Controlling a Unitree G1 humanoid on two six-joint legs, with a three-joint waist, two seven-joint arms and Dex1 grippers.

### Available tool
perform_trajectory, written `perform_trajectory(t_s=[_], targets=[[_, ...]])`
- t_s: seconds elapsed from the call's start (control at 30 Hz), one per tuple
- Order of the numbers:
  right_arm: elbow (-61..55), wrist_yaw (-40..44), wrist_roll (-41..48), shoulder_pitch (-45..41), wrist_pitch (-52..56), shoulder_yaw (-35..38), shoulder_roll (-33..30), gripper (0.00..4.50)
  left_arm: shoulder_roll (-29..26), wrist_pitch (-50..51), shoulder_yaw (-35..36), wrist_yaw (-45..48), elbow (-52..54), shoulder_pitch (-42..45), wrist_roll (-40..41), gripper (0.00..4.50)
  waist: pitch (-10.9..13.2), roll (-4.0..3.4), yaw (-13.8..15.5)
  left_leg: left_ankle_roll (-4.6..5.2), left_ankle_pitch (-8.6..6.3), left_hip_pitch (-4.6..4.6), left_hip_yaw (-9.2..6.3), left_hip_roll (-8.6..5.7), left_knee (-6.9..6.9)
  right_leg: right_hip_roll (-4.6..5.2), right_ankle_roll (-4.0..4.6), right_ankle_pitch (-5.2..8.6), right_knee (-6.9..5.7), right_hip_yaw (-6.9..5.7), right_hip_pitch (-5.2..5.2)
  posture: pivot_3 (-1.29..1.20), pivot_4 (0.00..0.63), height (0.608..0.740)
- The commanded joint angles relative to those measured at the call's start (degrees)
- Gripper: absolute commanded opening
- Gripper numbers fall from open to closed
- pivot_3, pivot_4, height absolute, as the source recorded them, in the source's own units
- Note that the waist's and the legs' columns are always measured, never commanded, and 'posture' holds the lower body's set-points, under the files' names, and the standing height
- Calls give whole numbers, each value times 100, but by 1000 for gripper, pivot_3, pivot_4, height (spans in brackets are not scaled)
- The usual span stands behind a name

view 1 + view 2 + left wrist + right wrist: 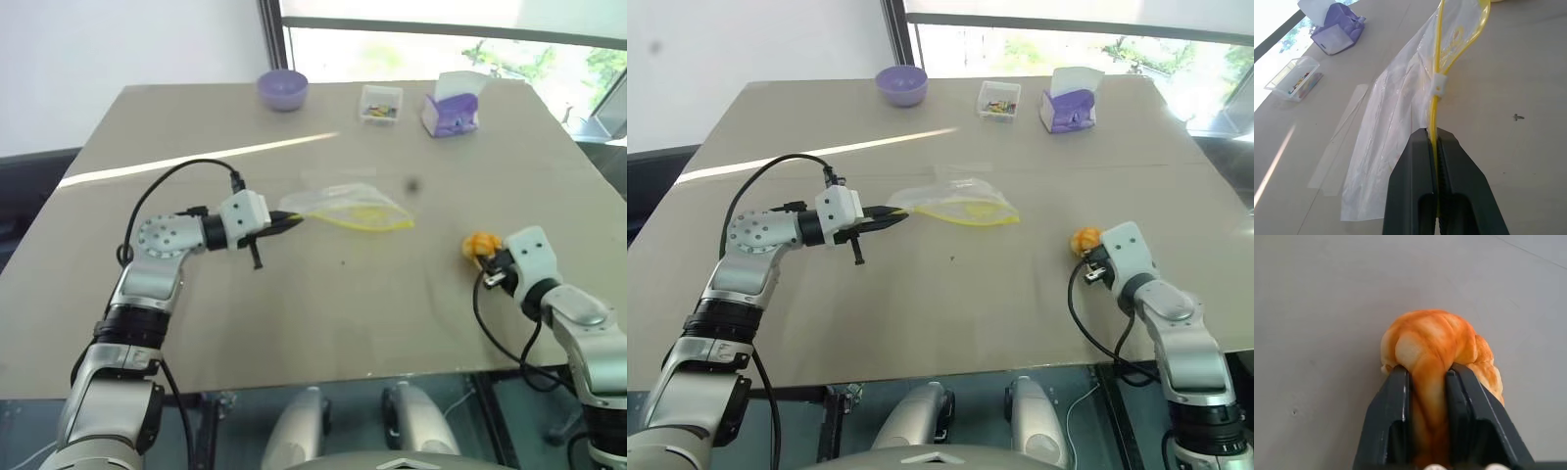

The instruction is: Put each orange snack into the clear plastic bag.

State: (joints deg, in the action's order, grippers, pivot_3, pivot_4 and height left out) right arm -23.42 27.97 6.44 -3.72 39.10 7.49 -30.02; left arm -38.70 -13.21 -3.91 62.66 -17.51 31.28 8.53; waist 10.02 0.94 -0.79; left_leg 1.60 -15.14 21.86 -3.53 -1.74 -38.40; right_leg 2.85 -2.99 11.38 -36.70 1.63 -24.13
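Observation:
The orange snack is to go into the bag. Next, my right gripper releases it just inside the yellow-edged opening of the clear plastic bag (359,218).
The orange snack (1435,347), a domed orange-yellow bun, is held just above the table at the right (480,243). My right gripper (1427,382) is shut on it, its black fingers (1396,416) squeezing the bun's middle. The clear plastic bag (348,207) lies crinkled near the table's centre, its yellow seal strip (1437,83) curving open in a loop. My left gripper (1435,142) is shut on that yellow strip at the bag's near end, to the left of the bag in the left eye view (284,223).
Along the far edge stand a purple bowl (282,89), a small clear tray of candies (380,104) and a purple tissue box (451,110). A strip of clear tape (1339,147) lies beside the bag. The tan table (323,313) has bare room between my arms.

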Motion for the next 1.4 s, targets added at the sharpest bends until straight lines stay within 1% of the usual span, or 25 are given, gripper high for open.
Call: perform_trajectory(t_s=[0.03, 0.1, 0.23, 0.33, 0.47, 0.8, 1.0, 1.2, 1.33, 1.4], targets=[[-813, 528, 654, -119, -257, 321, -173, 895, 29, -43, 49, -112, 68, 141, -43, 0, 1, 0, -10, 0, 0, 1, 0, 0, 0, 0, 0, 0, 0, 1, -1, 0, 150, 740], [-1161, 760, 1154, -248, -37, 364, -197, 895, 63, -52, 27, -135, 57, 164, -84, 0, 2, 0, -12, 0, 0, 1, -1, 2, 1, -2, 0, 0, 0, 0, -1, 0, 150, 740], [-1559, 968, 1748, -614, 298, 40, -217, 895, 136, -57, -20, -175, 88, 214, -115, 0, 2, 1, -4, 0, 0, 1, -3, 3, 0, -2, 0, 0, 0, -2, -1, 0, 150, 740], [-1506, 1039, 1938, -908, 408, -299, -180, 895, 190, -54, -55, -187, 122, 241, -142, 0, 2, 2, -3, 0, 0, 1, -3, 2, 0, -1, 0, 0, 1, -2, -1, 0, 150, 740], [-1323, 1160, 2042, -1125, 354, -567, -247, 895, 231, -50, -85, -191, 214, 228, -159, 0, 2, 2, 0, 0, 0, 6, -7, 2, 0, 0, 0, 0, 4, -5, -2, 0, 150, 740], [-359, 1227, 1596, -1805, -128, -1331, -119, 895, 285, -88, -178, -57, 708, -14, -75, 0, 3, 2, -5, 0, 0, 8, -7, 1, 2, 2, 0, 0, 8, -6, -5, 0, 150, 740], [109, 1161, 1381, -2307, -151, -1565, -9, 895, 286, -239, -351, 143, 993, -227, -73, 0, 4, 2, -4, 0, 0, 9, -7, 1, 2, 2, 1, 0, 7, -6, -7, 0, 150, 740], [409, 1147, 1189, -2545, -38, -1769, 21, 895, 209, -627, -508, 342, 868, -290, -244, 0, 4, 2, 0, 0, 0, 11, -8, 0, 3, 4, 1, 0, 10, -7, -7, 0, 150, 740], [540, 1337, 924, -2597, 2, -2098, -202, 895, 195, -844, -567, 371, 718, -230, -293, 0, 4, 2, 0, 0, 0, 12, -8, 0, 4, 4, 1, 0, 11, -7, -8, 0, 150, 740], [617, 1341, 829, -2641, -51, -2190, -194, 895, 200, -930, -594, 401, 662, -214, -307, 0, 4, 2, 0, 0, 0, 12, -8, 0, 4, 4, 1, 0, 11, -8, -8, 0, 150, 740]])
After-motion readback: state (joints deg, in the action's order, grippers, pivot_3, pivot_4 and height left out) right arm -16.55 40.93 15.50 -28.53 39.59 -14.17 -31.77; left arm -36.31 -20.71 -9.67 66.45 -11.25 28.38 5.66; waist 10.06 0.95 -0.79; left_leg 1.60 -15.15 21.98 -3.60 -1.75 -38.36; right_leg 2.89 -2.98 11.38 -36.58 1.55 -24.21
